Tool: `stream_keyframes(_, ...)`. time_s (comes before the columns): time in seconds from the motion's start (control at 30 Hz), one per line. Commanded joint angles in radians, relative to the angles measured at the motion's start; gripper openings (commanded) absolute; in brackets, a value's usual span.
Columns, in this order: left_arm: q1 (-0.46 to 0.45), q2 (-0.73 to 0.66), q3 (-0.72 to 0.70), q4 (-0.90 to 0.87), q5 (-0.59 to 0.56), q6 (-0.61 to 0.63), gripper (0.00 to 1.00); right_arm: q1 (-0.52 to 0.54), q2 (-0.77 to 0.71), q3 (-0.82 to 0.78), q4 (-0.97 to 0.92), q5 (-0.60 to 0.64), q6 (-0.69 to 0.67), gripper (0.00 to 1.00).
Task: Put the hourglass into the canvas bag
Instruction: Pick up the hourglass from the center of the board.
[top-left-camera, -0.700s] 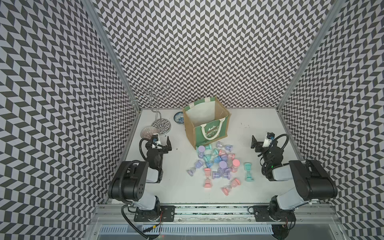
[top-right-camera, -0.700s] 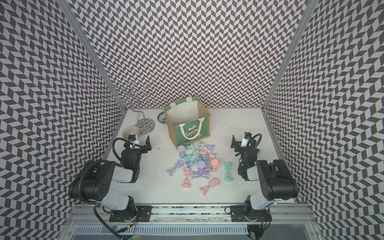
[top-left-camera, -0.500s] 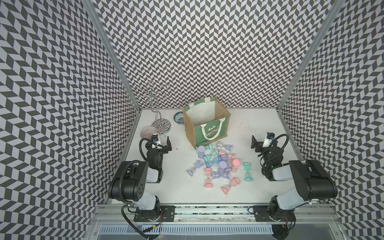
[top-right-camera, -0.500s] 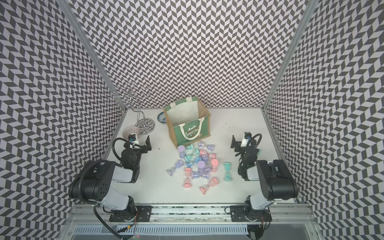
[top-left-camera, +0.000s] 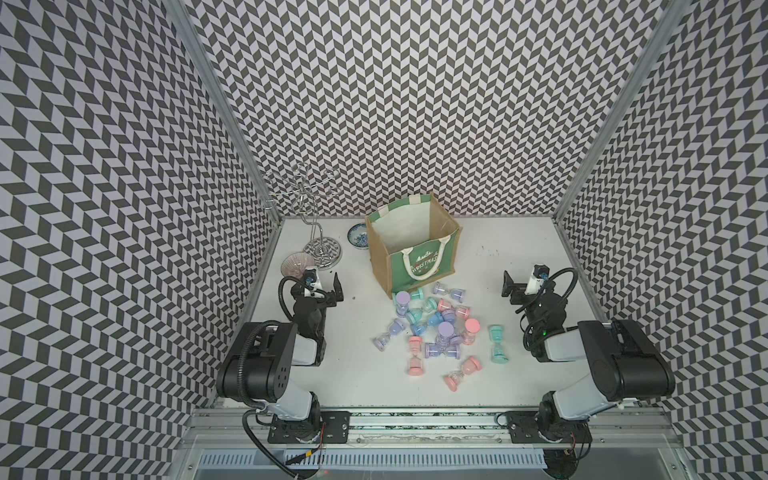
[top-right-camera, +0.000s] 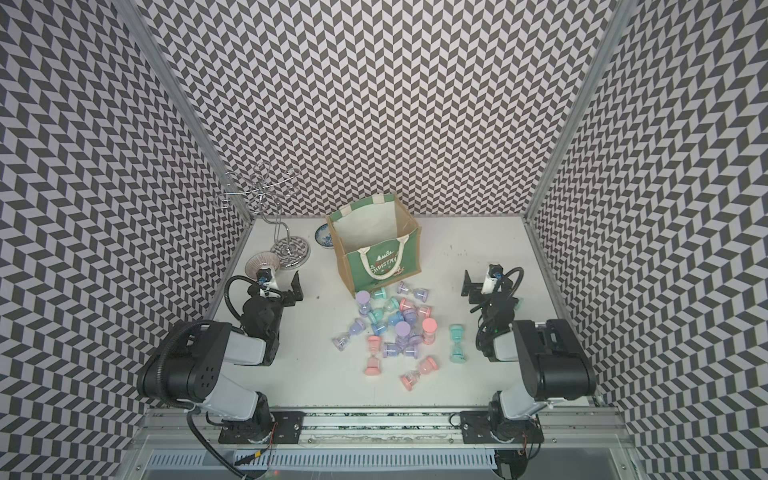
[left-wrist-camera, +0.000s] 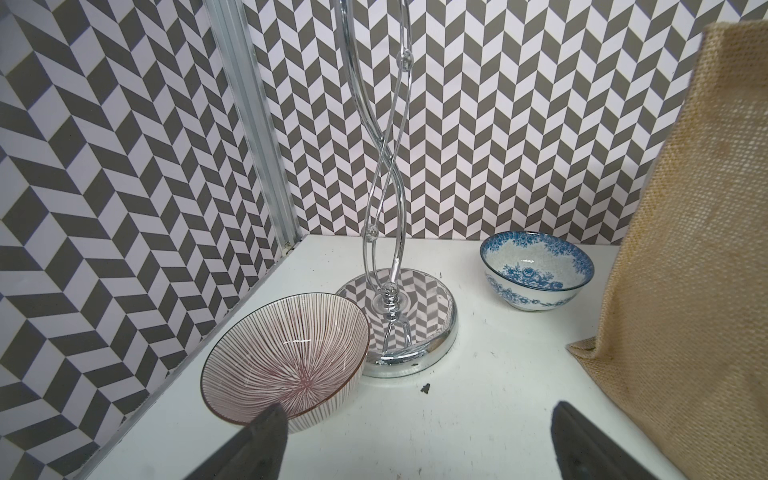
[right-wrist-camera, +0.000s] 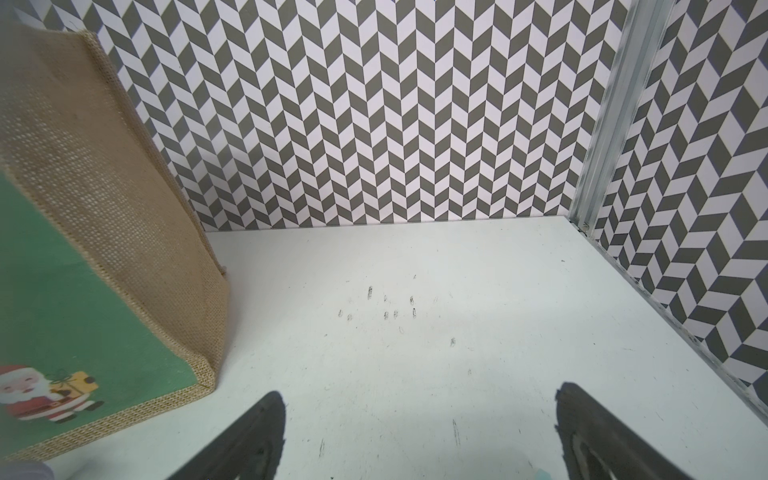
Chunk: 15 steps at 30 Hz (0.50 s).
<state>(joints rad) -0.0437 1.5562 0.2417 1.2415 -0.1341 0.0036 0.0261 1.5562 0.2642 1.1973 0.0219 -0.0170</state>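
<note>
The upright purple hourglass stands nearest the canvas bag's front bottom corner. Next, I close my left gripper on the top cap (top-left-camera: 402, 297) of that hourglass.
The canvas bag (top-left-camera: 422, 259) (top-right-camera: 380, 259) stands upright and open at the back middle of the table, its green "Christmas" panel facing me; its white lining shows. Its jute side shows in the left wrist view (left-wrist-camera: 685, 291) and in the right wrist view (right-wrist-camera: 104, 249). Several small hourglasses (top-left-camera: 444, 332) (top-right-camera: 402, 331) in pink, purple, teal and blue lie scattered in front of the bag, some upright, some on their sides. My left gripper (top-left-camera: 324, 287) (left-wrist-camera: 417, 411) rests open to the left of the pile, holding nothing. My right gripper (top-left-camera: 524, 286) (right-wrist-camera: 419, 395) rests open to the right, holding nothing.
A chrome wire stand (top-left-camera: 321, 250) (left-wrist-camera: 399, 324), a pink striped bowl (top-left-camera: 297, 264) (left-wrist-camera: 286, 365) and a blue floral bowl (top-left-camera: 358, 240) (left-wrist-camera: 536, 270) sit at the back left, close to the left gripper. Patterned walls enclose the table on three sides.
</note>
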Motion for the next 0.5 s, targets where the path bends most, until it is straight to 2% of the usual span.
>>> stream_keyframes(0.0, 0.003, 0.001, 0.007, 0.03, -0.002, -0.001, 0.99, 0.006, -0.01, 0.001, 0.049, -0.004, -0.003, 0.99)
stream_keyframes(0.47, 0.002, -0.003, 0.002, 0.04, 0.001, 0.003, 0.99, 0.006, -0.023, -0.01, 0.068, -0.009, -0.001, 0.99)
